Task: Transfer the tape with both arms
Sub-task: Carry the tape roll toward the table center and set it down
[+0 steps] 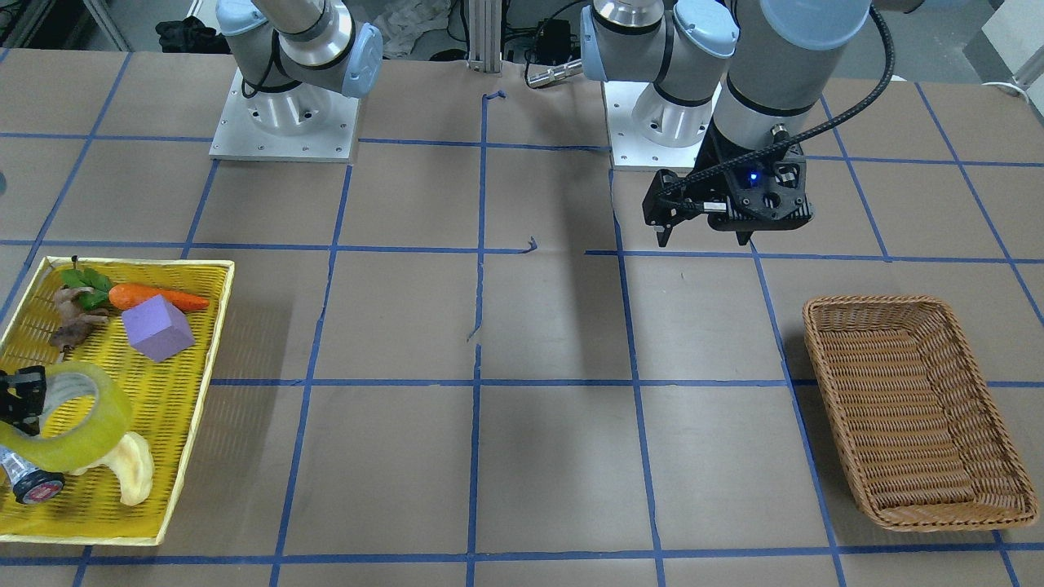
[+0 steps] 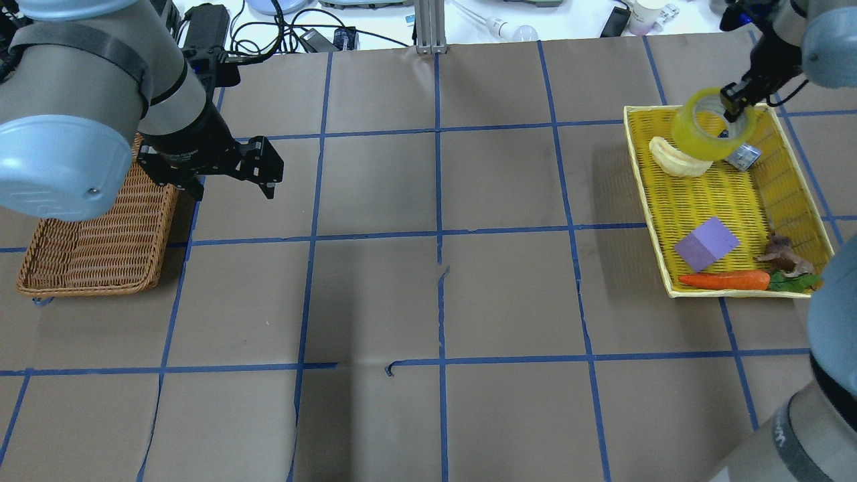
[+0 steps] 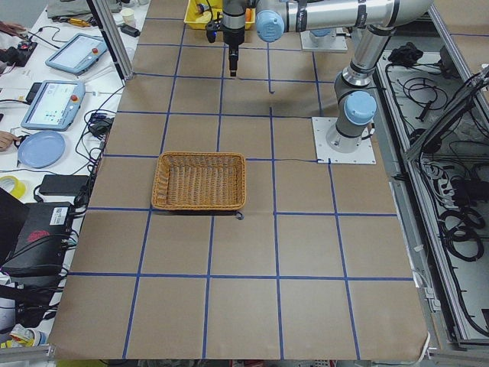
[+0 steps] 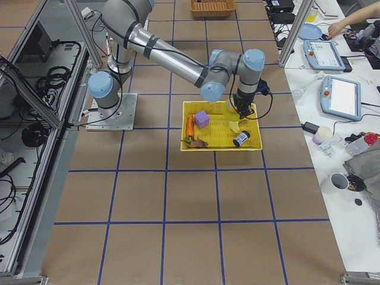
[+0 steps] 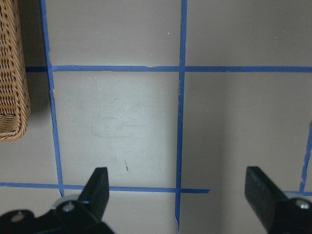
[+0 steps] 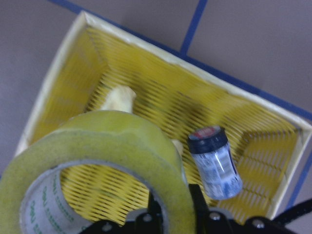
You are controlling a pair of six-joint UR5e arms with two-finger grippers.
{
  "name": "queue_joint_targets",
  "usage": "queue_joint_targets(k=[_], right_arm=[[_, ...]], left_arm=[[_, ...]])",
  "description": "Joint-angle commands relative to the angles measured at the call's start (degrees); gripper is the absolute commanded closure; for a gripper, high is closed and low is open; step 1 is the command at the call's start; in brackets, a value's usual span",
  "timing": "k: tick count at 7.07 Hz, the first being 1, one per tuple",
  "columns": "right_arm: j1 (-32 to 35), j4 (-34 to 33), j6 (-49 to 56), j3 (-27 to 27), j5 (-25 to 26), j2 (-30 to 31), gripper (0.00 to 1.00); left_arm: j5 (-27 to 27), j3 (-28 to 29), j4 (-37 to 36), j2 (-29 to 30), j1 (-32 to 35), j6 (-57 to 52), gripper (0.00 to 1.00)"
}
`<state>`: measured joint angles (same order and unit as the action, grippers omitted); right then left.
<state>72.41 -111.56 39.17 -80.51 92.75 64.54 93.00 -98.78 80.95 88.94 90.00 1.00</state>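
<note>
My right gripper will release the tape on the middle blue line (image 1: 472,465) between the yellow tray and the wicker basket.
The tape (image 2: 696,134), a wide translucent yellow roll with a pale core, hangs tilted just above the far end of the yellow tray (image 2: 639,174). My right gripper (image 2: 733,107) is shut on the roll's wall, one finger inside the ring and one outside. The right wrist view shows the tape (image 6: 97,161) close up, and it also appears in the front view (image 1: 73,416). My left gripper (image 1: 705,238) is open and empty. It hovers over bare table beside the wicker basket (image 2: 87,289), with its fingers (image 5: 97,185) spread wide.
The tray (image 1: 122,262) holds a carrot (image 1: 159,299), a purple block (image 1: 157,328), a pale curved piece (image 1: 130,473), a small bottle (image 6: 214,163) and a knobbly brown lump. The brown wicker basket (image 1: 864,303) sits on my left side. Blue tape lines grid the brown table.
</note>
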Motion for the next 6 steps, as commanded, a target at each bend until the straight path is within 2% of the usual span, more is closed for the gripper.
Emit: queue_joint_targets(k=[1,4,6], right_arm=[[11.21,1.08,-16.69,3.25,0.14,-1.25,1.0],[25.98,-1.19,-46.1,4.3,-0.9,-6.95,1.0],[31.46,-1.82,-55.67,5.45,-2.66,-11.96,1.0]], left_arm=[[0.07,-0.01,0.0,-0.17,0.0,-0.21,0.0],[0.07,0.25,-0.09,0.0,-0.18,0.23,0.0],[0.6,-0.09,0.17,-0.08,-1.05,-0.38,0.0]])
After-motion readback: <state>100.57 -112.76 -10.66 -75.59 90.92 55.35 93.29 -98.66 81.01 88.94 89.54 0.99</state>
